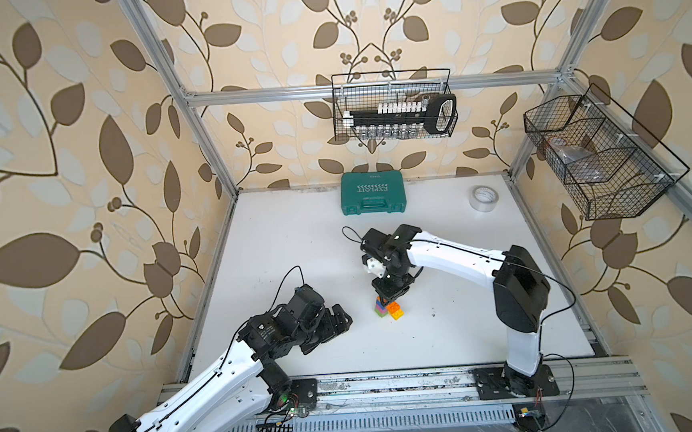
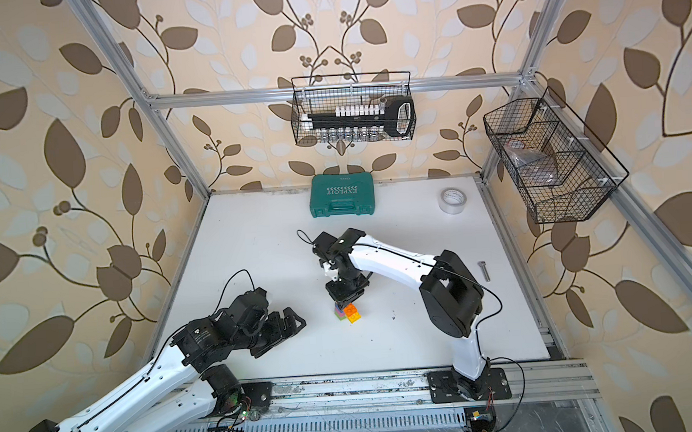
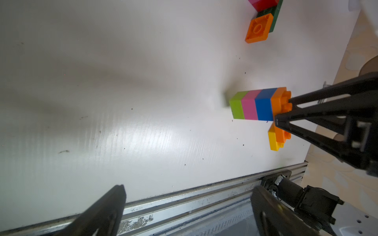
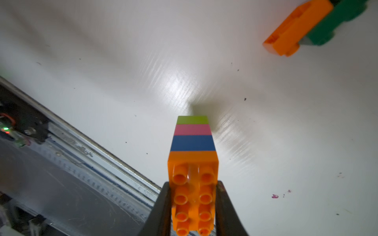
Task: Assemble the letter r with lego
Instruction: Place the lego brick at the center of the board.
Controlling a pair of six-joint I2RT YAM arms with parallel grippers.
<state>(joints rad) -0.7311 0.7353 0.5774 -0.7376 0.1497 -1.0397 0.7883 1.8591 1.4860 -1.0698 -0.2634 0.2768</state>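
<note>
I should let go of the long orange brick, with the column attached, using my right gripper on the white table (image 1: pixel 368 311), close beside my open left gripper.
The lego stands mid-table as a small column (image 1: pixel 385 308) (image 2: pixel 345 312). In the left wrist view the column (image 3: pixel 251 105) is lime at the base, then pink, then blue. A long orange brick (image 4: pixel 193 173) lies across its top. A yellow brick (image 3: pixel 273 140) sits under the orange brick's overhanging end. My right gripper (image 4: pixel 193 183) (image 1: pixel 389 295) comes down from above, shut on the long orange brick. My left gripper (image 3: pixel 188 189) (image 1: pixel 341 319) hovers open to the column's left, holding nothing. An orange square brick (image 3: pixel 258 28) lies on its side, joined to the underside of a dark green brick (image 3: pixel 276 14)'s end, beside a red one (image 3: pixel 263 3).
A teal tool case (image 1: pixel 372 198) lies at the back of the table and a tape roll (image 1: pixel 484 198) at the back right. A bolt (image 2: pixel 484 270) lies near the right edge. Wire baskets (image 1: pixel 395 105) (image 1: pixel 598 157) hang on the walls. A metal rail (image 1: pixel 390 389) runs along the front.
</note>
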